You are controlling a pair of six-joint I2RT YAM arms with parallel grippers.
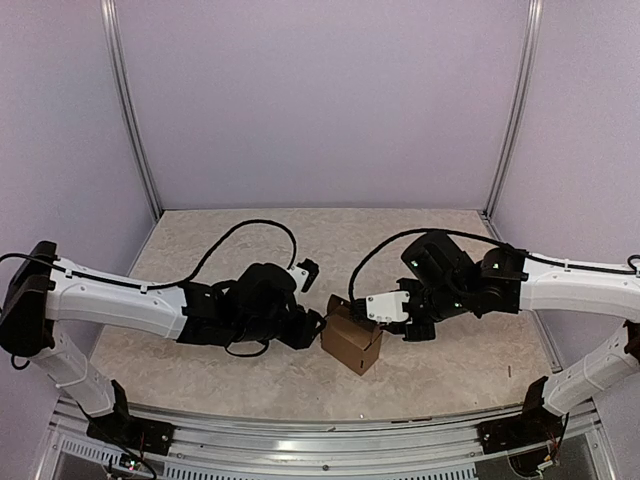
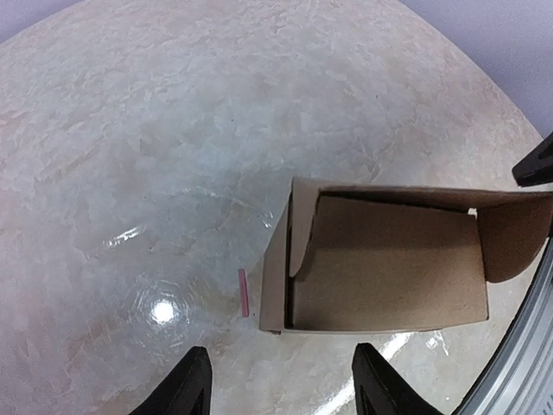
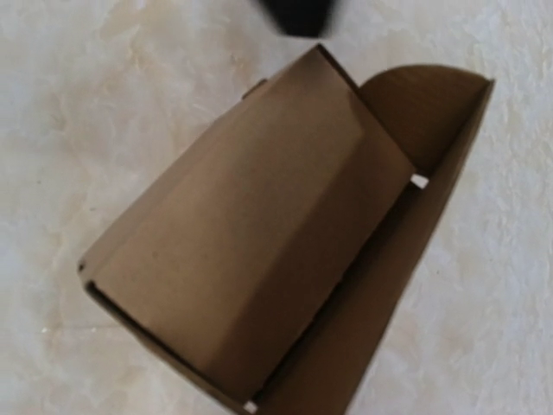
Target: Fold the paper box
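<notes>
Next, I reach across with my left gripper and pinch the flap's edge [image 2: 423,188] to steady it, as the paper box's flap stands open with its rounded tab flaring out.
The paper box [image 1: 350,348] is a small brown cardboard box standing on the table between the two arms. In the left wrist view the paper box [image 2: 389,277] lies just ahead, its flap folded inward and a rounded tab at its right end. My left gripper [image 2: 281,389] is open, its fingers apart and nothing between them. It sits close against the box's left side [image 1: 318,325]. My right gripper [image 1: 388,308] hovers just clear of the box's right end. Its own fingers are hidden in the right wrist view, where the paper box [image 3: 251,251] fills the frame.
A short pink strip [image 2: 244,292] lies on the table left of the box. Black cables [image 1: 250,228] loop over the table behind the arms. An aluminium rail [image 1: 320,425] runs along the near edge, and walls close in the back and sides.
</notes>
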